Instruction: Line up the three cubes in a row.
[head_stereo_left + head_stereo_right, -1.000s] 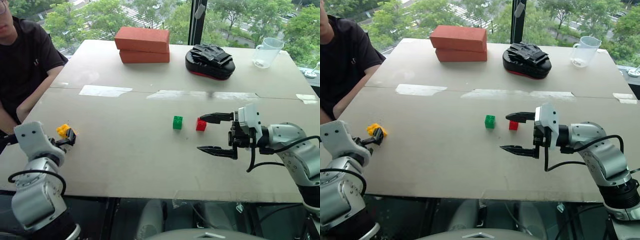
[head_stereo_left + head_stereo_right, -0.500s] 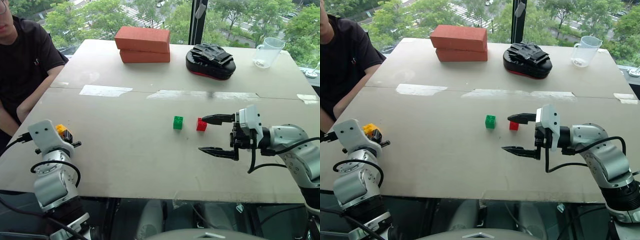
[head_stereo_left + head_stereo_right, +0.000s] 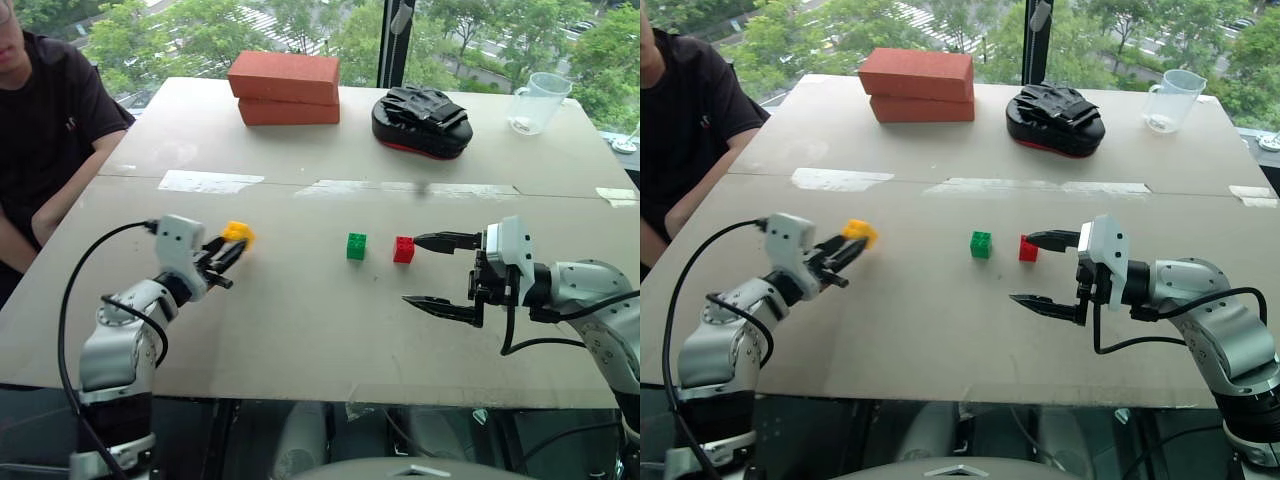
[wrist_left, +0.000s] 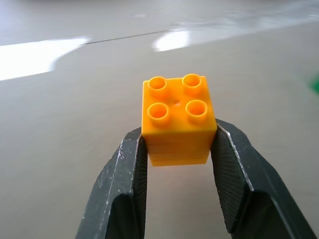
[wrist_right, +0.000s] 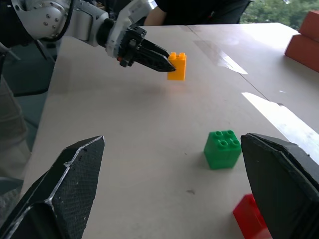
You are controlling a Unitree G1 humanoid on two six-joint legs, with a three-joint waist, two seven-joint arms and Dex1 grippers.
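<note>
The left gripper needs to put the yellow cube on the table [image 3: 303,244] beside the green cube, away from the red cube.
A yellow cube [image 3: 238,233] with a studded top hangs just above the table, and my left gripper [image 3: 232,248] is shut on it; the left wrist view shows the yellow cube [image 4: 178,118] upright between both fingers [image 4: 127,189]. The green cube [image 3: 356,246] and the red cube [image 3: 403,249] sit side by side on the table's middle, a small gap between them. My right gripper [image 3: 438,274] stands wide open just right of the red cube, its upper finger level with the cube, nothing between its fingers. The right wrist view shows the green cube [image 5: 223,148] and a corner of the red cube [image 5: 250,217].
Two large red-orange bricks [image 3: 285,88] are stacked at the table's far edge, beside a black pad [image 3: 421,122] and a clear measuring cup [image 3: 535,103]. A person in a black shirt [image 3: 45,125] sits at the table's left side. Tape strips [image 3: 210,181] cross the tabletop.
My left gripper has closed on the yellow cube and carried it right, from the table's left edge toward the green cube. The right gripper has barely shifted.
</note>
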